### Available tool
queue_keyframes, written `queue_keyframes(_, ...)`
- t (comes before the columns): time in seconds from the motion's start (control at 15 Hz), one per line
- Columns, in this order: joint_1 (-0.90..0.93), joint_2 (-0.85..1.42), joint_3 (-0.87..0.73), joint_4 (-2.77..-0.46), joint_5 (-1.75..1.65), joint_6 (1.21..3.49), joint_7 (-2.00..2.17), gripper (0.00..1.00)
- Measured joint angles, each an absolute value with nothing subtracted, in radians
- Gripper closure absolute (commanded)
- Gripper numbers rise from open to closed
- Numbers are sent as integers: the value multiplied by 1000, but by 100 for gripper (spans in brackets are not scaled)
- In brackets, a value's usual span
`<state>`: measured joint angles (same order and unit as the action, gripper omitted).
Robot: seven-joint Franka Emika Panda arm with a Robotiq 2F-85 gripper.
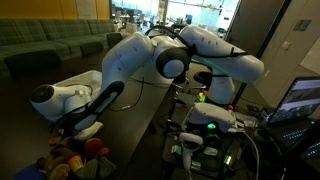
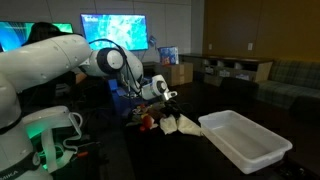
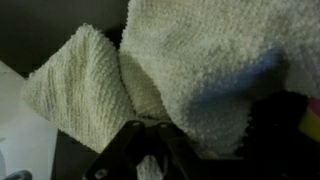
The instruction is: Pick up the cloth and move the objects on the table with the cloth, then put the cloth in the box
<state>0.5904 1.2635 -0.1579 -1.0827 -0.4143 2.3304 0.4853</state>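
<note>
The cream cloth, now bunched beside the box, will be released by my gripper on the middle of the white plastic box's bottom [image 1: 88, 86].
A cream knitted cloth [image 3: 190, 60] fills most of the wrist view. It also shows in an exterior view [image 2: 186, 124], bunched on the dark table next to the box. My gripper [image 3: 150, 135] has its two dark fingers drawn together, with a fold of the cloth pinched between them. In both exterior views the gripper [image 2: 165, 100] [image 1: 76, 124] is low over the table. Several small colourful objects [image 2: 148, 122] [image 1: 64, 154] lie in a pile right beside the gripper. The white plastic box [image 2: 246, 140] stands open and empty just past the cloth.
The dark table [image 2: 200, 100] stretches toward sofas [image 2: 290, 78] at the back. Lit monitors [image 2: 115, 28] stand behind the arm. The robot base and cables [image 1: 205, 125] crowd one side. A laptop [image 1: 300, 100] sits at the edge.
</note>
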Motion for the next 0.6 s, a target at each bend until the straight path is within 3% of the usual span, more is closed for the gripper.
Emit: queue_keyframes(0.6, 618, 1029, -198, -1220, -452, 2487, 495, 85)
